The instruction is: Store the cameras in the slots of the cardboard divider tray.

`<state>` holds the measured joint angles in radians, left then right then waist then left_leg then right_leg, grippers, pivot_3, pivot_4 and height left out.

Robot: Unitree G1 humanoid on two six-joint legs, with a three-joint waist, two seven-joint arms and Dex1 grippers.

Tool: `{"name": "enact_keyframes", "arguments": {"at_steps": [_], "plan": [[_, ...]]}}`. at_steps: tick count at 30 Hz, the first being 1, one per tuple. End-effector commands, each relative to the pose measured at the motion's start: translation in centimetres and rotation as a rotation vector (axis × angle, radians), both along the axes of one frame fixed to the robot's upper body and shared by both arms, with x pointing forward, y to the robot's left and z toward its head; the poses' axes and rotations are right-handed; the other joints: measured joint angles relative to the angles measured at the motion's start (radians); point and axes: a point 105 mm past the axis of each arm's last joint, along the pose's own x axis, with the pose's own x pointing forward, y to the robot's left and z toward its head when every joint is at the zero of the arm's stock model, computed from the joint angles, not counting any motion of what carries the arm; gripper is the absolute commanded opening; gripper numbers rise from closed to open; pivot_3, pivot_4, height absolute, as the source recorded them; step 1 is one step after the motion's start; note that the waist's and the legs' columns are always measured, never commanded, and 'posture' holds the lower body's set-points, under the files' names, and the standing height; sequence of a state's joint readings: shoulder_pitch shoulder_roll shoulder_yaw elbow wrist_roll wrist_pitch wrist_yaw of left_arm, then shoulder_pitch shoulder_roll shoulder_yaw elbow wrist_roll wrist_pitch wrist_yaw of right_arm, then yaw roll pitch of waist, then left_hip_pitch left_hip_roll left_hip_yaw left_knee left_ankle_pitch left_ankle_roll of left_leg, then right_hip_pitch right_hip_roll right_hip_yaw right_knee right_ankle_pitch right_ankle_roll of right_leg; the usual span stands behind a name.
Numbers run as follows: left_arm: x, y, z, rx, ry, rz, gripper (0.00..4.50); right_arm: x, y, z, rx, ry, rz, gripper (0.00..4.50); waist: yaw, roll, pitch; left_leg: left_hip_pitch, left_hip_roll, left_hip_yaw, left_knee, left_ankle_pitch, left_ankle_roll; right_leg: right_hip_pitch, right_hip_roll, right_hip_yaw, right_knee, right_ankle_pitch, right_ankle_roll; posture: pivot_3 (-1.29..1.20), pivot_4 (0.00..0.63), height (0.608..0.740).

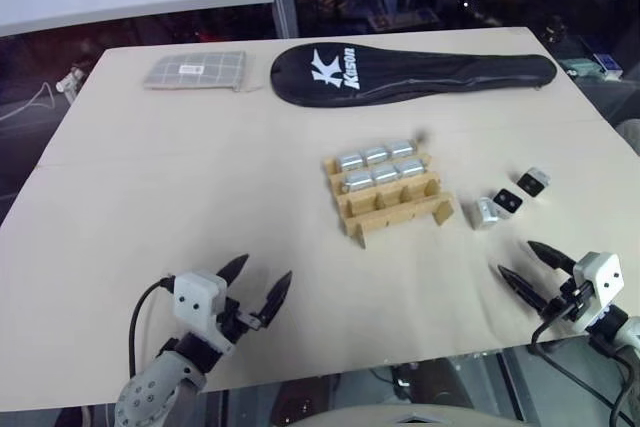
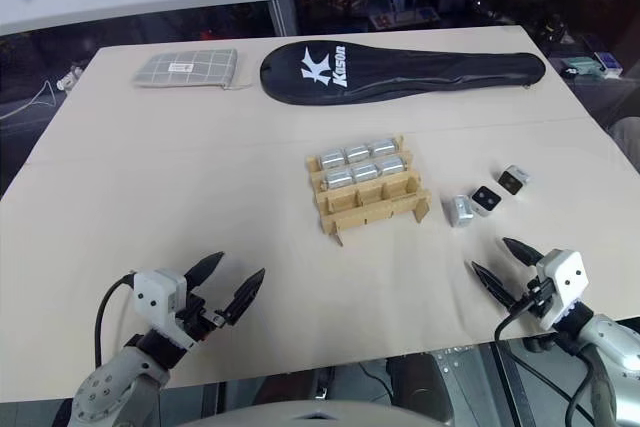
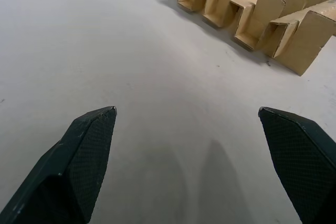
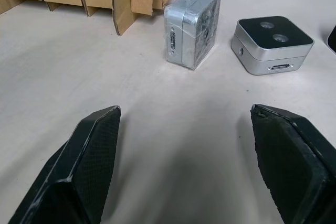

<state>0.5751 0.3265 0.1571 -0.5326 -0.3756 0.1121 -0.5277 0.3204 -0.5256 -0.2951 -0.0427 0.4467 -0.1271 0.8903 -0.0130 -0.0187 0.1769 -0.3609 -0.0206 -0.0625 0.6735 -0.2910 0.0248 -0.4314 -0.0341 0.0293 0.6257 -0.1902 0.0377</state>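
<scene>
Next, my right gripper grabs the loose camera that is farthest from the cardboard divider tray, closing on its broad sides (image 1: pixel 532 184) (image 4: pixel 333 39).
The cardboard divider tray (image 1: pixel 392 209) sits at the table's middle. Its two far rows hold several silver cameras (image 1: pixel 378 167), and the slots (image 1: pixel 400 197) of the near row stand bare. Three loose cameras lie on the table right of the tray: one on its side (image 1: pixel 484 211), one black face up (image 1: pixel 507 201), one farther right (image 1: pixel 534 182). My right gripper (image 1: pixel 516 257) hovers open just in front of them; its wrist view shows two of them (image 4: pixel 191 27) (image 4: pixel 270 43) ahead of the fingers. My left gripper (image 1: pixel 265 269) is open and empty near the table's front left, with the tray (image 3: pixel 252 9) ahead.
A grey checked pouch (image 1: pixel 195 70) and a long black racket cover (image 1: pixel 410 74) lie along the table's far edge. The table's front edge runs just below both grippers.
</scene>
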Motion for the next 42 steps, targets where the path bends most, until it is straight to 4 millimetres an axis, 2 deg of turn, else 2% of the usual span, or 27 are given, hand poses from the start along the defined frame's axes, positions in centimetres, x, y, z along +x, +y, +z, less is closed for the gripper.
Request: {"name": "enact_keyframes", "arguments": {"at_steps": [1, 17, 26, 28, 31, 35, 39, 42], "plan": [[-0.2, -0.4, 1.2, 0.001, -0.053, -0.016, 4.5, 0.1, -0.6, 1.1, -0.013, -0.046, -0.009, 3.92, 0.0, 0.0, 0.0, 0.0, 0.0, 0.0, 0.0, 0.0, 0.0, 0.0, 0.0, 0.0, 0.0, 0.0, 0.0, 0.0, 0.15, 0.74], [-0.4, -0.4, 1.2, -0.003, -0.055, -0.037, 4.5, 0.0, -0.2, 0.9, -0.01, -0.055, -0.015, 3.92, 0.0, 0.0, 0.0, 0.0, 0.0, 0.001, 0.0, 0.0, 0.0, 0.0, 0.0, 0.0, 0.0, 0.0, 0.0, 0.0, 0.15, 0.74], [-0.3, -0.3, 1.3, -0.001, -0.057, -0.046, 4.5, 0.8, -0.9, 1.2, -0.023, -0.058, -0.021, 3.92, 0.0, 0.0, 0.0, 0.0, 0.0, 0.0, 0.0, 0.0, 0.0, 0.0, 0.0, 0.0, 0.0, 0.0, 0.0, 0.0, 0.15, 0.74], [-0.5, -0.7, 1.9, -0.025, -0.071, -0.109, 4.5, 1.7, -1.7, 1.6, -0.045, -0.065, -0.024, 3.92, 0.0, 0.0, 0.0, 0.0, 0.0, 0.001, 0.0, 0.0, 0.0, 0.0, 0.0, 0.0, 0.0, 0.0, 0.0, 0.0, 0.15, 0.74], [-1.2, -1.2, 4.0, -0.064, -0.125, -0.278, 4.5, 4.3, -3.8, 3.3, -0.084, -0.051, -0.034, 3.92, -0.005, 0.002, 0.002, 0.0, 0.0, 0.003, 0.0, 0.0, 0.0, 0.0, 0.001, 0.001, 0.0, 0.0, 0.0, 0.0, 0.15, 0.74], [-0.9, 0.1, 6.3, -0.051, -0.148, -0.426, 4.5, 8.6, -6.2, 6.2, -0.175, -0.039, -0.037, 3.92, -0.008, 0.004, 0.004, 0.002, 0.0, 0.007, 0.001, 0.0, 0.001, 0.0, 0.002, 0.002, 0.0, 0.0, 0.0, 0.0, 0.15, 0.74], [-1.6, 0.1, 7.9, -0.023, -0.12, -0.588, 4.5, 11.8, -7.3, 7.9, -0.247, 0.022, -0.025, 3.92, -0.009, 0.004, 0.004, 0.004, 0.0, 0.006, 0.0, 0.0, 0.001, 0.0, 0.004, 0.002, 0.001, 0.002, -0.002, 0.0, 0.15, 0.74], [-2.5, 0.1, 8.3, 0.035, -0.073, -0.696, 4.5, 13.5, -7.4, 8.9, -0.274, 0.083, 0.001, 3.92, -0.012, 0.005, 0.005, 0.001, 0.0, 0.006, -0.002, 0.0, 0.001, -0.003, 0.003, 0.002, 0.001, 0.004, -0.006, 0.0, 0.15, 0.74]]}}
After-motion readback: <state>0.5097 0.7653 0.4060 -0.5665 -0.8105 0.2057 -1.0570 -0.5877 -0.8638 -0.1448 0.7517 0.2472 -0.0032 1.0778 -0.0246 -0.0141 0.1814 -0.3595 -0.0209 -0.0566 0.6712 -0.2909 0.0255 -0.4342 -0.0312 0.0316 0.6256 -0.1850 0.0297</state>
